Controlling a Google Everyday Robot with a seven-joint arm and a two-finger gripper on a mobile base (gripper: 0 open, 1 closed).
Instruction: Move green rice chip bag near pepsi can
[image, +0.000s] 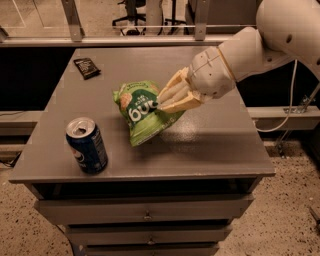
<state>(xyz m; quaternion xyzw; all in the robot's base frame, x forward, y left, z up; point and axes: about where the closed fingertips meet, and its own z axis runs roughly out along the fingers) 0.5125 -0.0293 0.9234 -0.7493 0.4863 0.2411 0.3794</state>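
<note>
My gripper needs to release the green rice chip bag on the grey table (130, 125) next to the side of the pepsi can that faces the arm. The bag now hangs tilted over the table's middle.
The green rice chip bag (142, 113) hangs tilted over the middle of the grey table (210, 140), its lower corner close to or touching the top. My gripper (163, 101) comes in from the right on a white arm and is shut on the bag's right edge. The pepsi can (87, 145) stands upright near the table's front left, a short gap to the left of the bag.
A small flat black packet (86, 67) lies at the table's back left. Drawers (145, 212) sit under the tabletop. A metal rail (150, 40) and chair legs stand behind the table. A cable (287, 107) hangs at the right.
</note>
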